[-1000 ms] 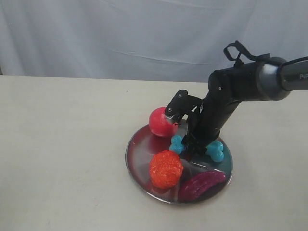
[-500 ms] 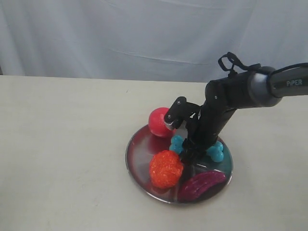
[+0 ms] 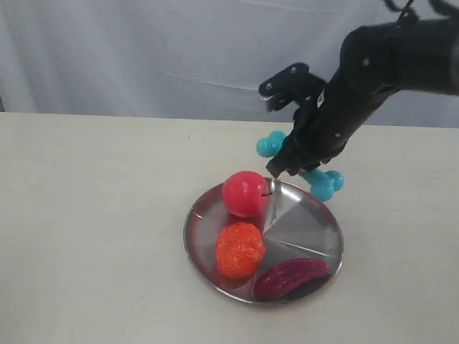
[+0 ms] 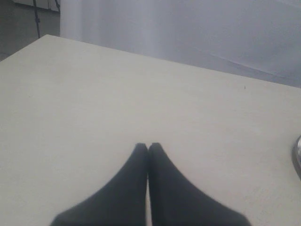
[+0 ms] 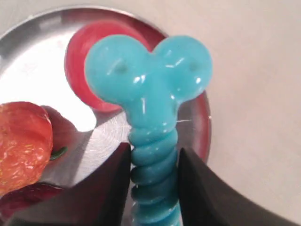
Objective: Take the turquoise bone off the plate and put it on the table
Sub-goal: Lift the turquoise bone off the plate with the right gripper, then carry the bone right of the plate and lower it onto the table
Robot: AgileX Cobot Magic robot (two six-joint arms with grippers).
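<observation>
The turquoise bone will go down from my right gripper onto the table (image 3: 368,230) beside the silver plate, across from the orange ball.
The turquoise bone (image 3: 272,143) hangs in the air over the far rim of the silver plate (image 3: 301,223), gripped round its ribbed shaft by my right gripper (image 3: 292,166). In the right wrist view the bone (image 5: 150,89) sticks out between the two dark fingers, gripper (image 5: 154,162) shut on it, with the plate (image 5: 33,56) below. My left gripper (image 4: 147,147) is shut and holds nothing, low over the cream table (image 4: 117,94); it does not show in the exterior view.
Three toys lie on the plate: a red ball (image 3: 244,193) at the far rim, an orange textured ball (image 3: 239,249) in front, and a dark purple ribbed oblong (image 3: 290,276) at the near right. Cream table (image 3: 93,215) spreads around; a pale curtain hangs behind.
My right gripper closed on the turquoise bone and lifted it straight up off the plate. The plate's other toys shifted a little, the red one towards the front.
</observation>
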